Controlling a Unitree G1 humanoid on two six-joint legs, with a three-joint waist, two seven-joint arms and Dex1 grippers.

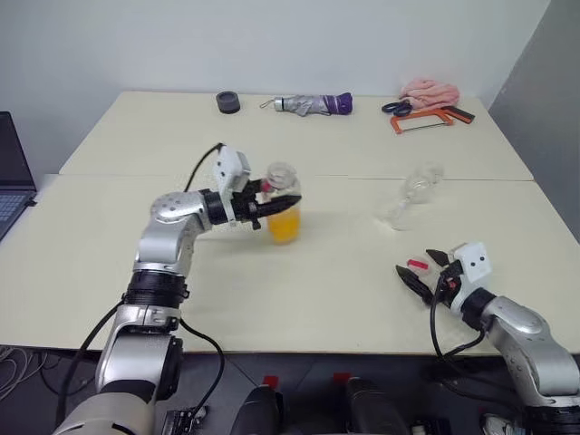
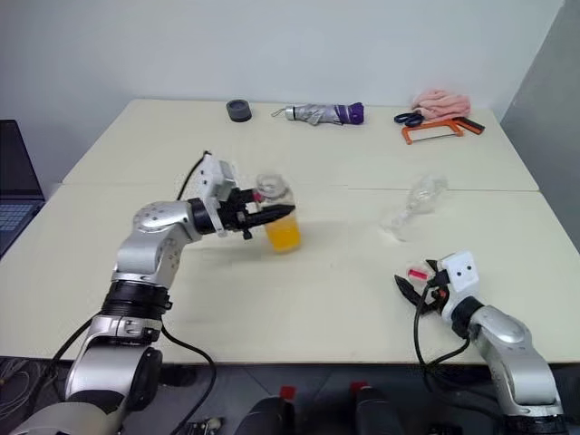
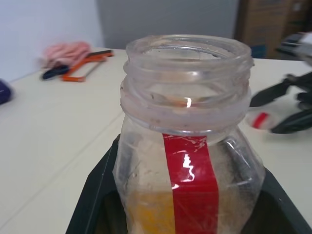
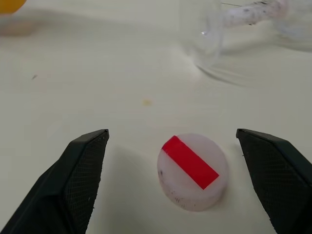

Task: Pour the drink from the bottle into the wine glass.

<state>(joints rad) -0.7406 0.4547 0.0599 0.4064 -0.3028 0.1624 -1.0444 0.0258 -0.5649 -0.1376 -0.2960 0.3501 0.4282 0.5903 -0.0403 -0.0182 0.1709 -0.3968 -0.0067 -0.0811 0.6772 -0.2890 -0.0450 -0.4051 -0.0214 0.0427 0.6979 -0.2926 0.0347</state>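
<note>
My left gripper should set the bottle down and release it on the table (image 1: 198, 208) just in front of the seam, toward the laptop.
My left gripper (image 1: 275, 205) is shut on the bottle (image 1: 282, 178), holding it upright just above the table (image 1: 299, 290). The bottle has no cap, and the orange drink (image 1: 285, 227) fills its lower part. In the left wrist view its open mouth and red label strip (image 3: 191, 185) sit between the fingers. The wine glass (image 1: 412, 194) lies on its side to the right. My right gripper (image 1: 421, 270) rests open near the front right edge. The white cap with its red band (image 4: 192, 170) lies on the table between the gripper's fingers, untouched.
Along the far edge lie a black tape roll (image 1: 228, 101), a folded umbrella (image 1: 313, 105), scissors (image 1: 396, 107), an orange hacksaw (image 1: 426, 119) and a pink cloth (image 1: 430, 91). A laptop (image 1: 13, 177) sits at the far left.
</note>
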